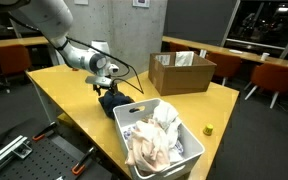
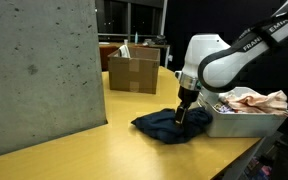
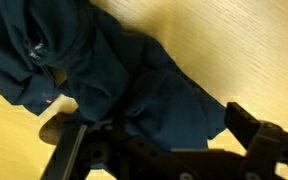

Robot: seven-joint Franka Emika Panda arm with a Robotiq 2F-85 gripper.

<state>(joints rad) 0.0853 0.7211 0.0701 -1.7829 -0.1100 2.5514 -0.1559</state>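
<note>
The raised middle fold (image 1: 111, 94) (image 3: 169, 125) of the dark blue cloth lies beside the white bin, and it is there that I need to close my gripper.
A dark blue cloth (image 1: 114, 104) lies crumpled on the yellow wooden table (image 1: 74, 85), next to a white bin; it shows in both exterior views (image 2: 162, 126). My gripper (image 2: 183, 113) is lowered straight down onto the cloth. In the wrist view the cloth (image 3: 114, 70) fills most of the picture. The gripper (image 3: 152, 122) is open, with its fingers wide apart and a fold of the cloth between them. The fingertips are at the fabric. I cannot tell if they touch the table.
A white bin (image 1: 192, 156) full of pale laundry (image 1: 154, 138) stands beside the cloth (image 2: 240, 124). An open cardboard box (image 1: 181, 75) sits further along the table. A small yellow object (image 1: 208, 129) lies near the table edge. A concrete block (image 2: 39, 70) stands close by.
</note>
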